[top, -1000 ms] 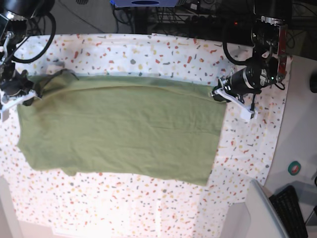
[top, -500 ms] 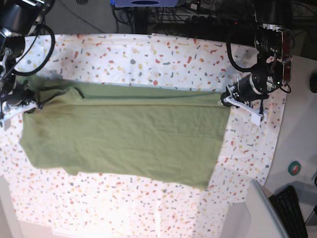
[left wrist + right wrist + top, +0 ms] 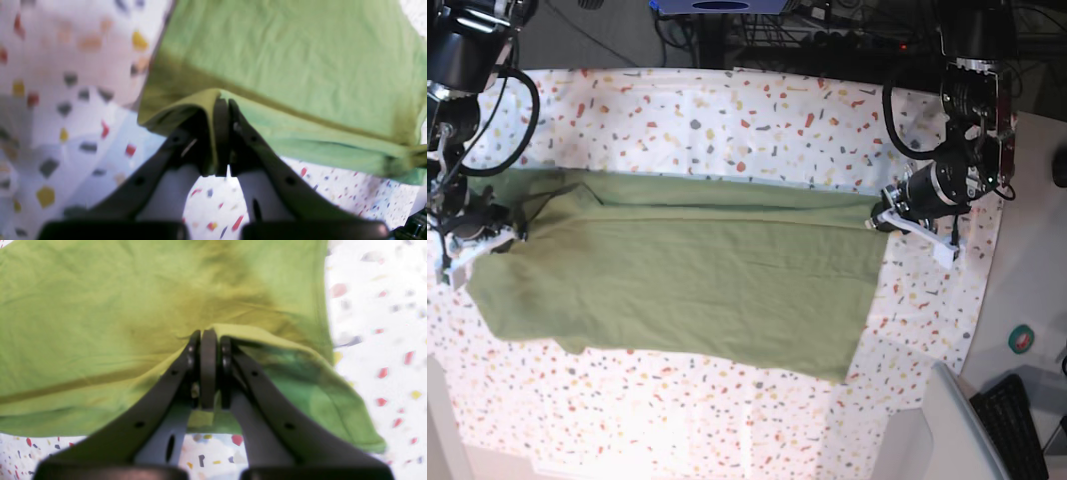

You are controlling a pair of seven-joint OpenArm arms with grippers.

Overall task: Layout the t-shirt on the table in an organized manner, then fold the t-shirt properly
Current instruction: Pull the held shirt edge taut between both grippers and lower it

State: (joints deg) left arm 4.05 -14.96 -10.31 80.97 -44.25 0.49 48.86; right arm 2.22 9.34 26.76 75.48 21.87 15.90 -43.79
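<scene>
I need to open my left gripper to let go of the t-shirt's edge on the olive-green cloth, just nearside of the lifted cloth piece's end (image 3: pixel 859 246) (image 3: pixel 210 76).
The olive-green t-shirt (image 3: pixel 697 270) lies spread across the speckled table (image 3: pixel 727 120), with a narrow lifted band along its far edge. At the shirt's right far corner, my left gripper (image 3: pixel 879 220) is shut on the cloth. In the left wrist view its fingertips (image 3: pixel 223 110) pinch a fold of the t-shirt (image 3: pixel 300 53). At the shirt's left far corner, near the sleeve, my right gripper (image 3: pixel 489 235) is likewise shut. In the right wrist view its fingertips (image 3: pixel 207 340) clamp the t-shirt (image 3: pixel 100 306), whose edge droops to the right.
A plain grey surface (image 3: pixel 1037 270) borders the table on the right, with a round green-and-red object (image 3: pixel 1023 339), a black keyboard (image 3: pixel 1017 425) and a grey panel (image 3: pixel 957 430). Cables and stands (image 3: pixel 757 30) sit beyond the far edge.
Both grippers have moved toward the near edge, carrying the shirt's far corners. The far edge now runs straighter between them, and the shirt's far part has shifted slightly nearer, while its near edge has stayed almost in place.
</scene>
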